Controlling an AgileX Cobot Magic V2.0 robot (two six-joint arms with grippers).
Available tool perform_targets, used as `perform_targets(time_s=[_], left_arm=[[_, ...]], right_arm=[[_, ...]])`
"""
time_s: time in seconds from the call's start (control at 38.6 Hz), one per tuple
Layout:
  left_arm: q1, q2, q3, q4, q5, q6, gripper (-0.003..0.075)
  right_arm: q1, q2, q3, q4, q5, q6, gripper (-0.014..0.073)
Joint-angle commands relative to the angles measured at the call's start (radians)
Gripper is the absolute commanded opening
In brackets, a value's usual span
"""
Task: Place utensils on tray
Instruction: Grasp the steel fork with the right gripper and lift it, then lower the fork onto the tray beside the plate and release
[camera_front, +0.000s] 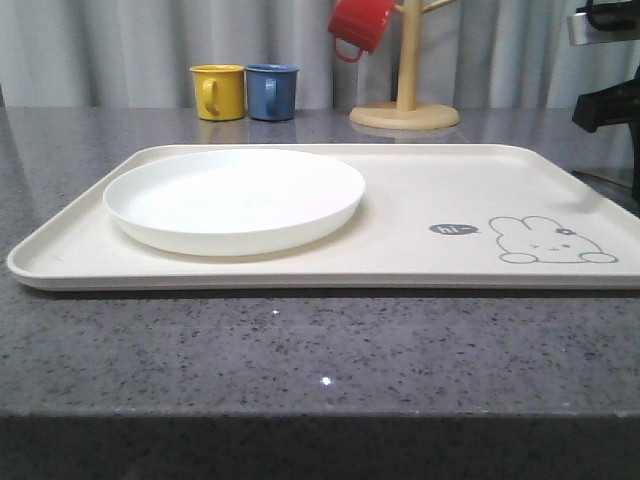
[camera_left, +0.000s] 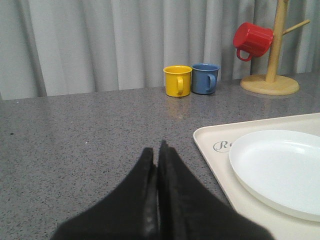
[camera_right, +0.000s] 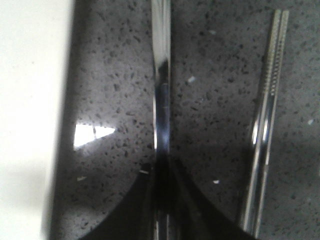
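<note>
Next, I let go of the metal utensil, now held by its thin handle, with my right gripper on the cream tray (camera_front: 411, 213), between the white plate and the rabbit drawing.
The cream tray (camera_front: 420, 190) with the rabbit drawing lies across the counter, and the round white plate (camera_front: 235, 195) rests on its left half. My left gripper (camera_left: 157, 152) is shut and empty, held back from the tray, outside the fixed camera's view (camera_left: 280, 170). My right gripper (camera_right: 161, 172) is shut on the thin handle of a shiny metal utensil (camera_right: 161, 75); whether it is the fork or the spoon is hidden. The flat metal chopsticks (camera_right: 267, 115) lie on the counter parallel to it, and the tray's rim (camera_right: 30, 100) runs along its other side.
A yellow mug (camera_front: 218, 91) and a blue mug (camera_front: 271, 91) stand behind the tray. A wooden mug tree (camera_front: 405, 100) holds a red mug (camera_front: 360, 25) at the back. Part of my right arm (camera_front: 605, 100) shows at the far right edge.
</note>
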Motion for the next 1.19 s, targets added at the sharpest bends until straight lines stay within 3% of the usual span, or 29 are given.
perform_targets(time_s=[0.0,0.18,0.39,0.7,0.88,1.17], left_arm=[[0.003,0.007,-0.027,-0.010,-0.087,-0.009,-0.0018],[0.003,0.007,-0.027,-0.010,-0.087,-0.009,-0.0018],[0.003,0.007,-0.027,-0.010,-0.087,-0.009,-0.0018],[0.003,0.007,-0.027,-0.010,-0.087,-0.009,-0.0018],[0.003,0.007,-0.027,-0.010,-0.087,-0.009,-0.0018],[0.003,0.007,-0.027,-0.010,-0.087,-0.009,-0.0018]], right_arm=[[-0.002,-0.034,-0.041,-0.005,0.030,-0.005,-0.0063],[-0.002,-0.078,-0.116,-0.004,0.118,0.000,-0.0058],[0.055,-0.122,-0.196,0.003,0.217,0.161,-0.0058],[0.311,-0.083,-0.211,0.003,0.092,0.418,-0.0058],[0.428,0.009,-0.284,0.004,0.069,0.481,-0.0058],[0.449,0.092,-0.341,-0.003,0.077,0.577,-0.0058]])
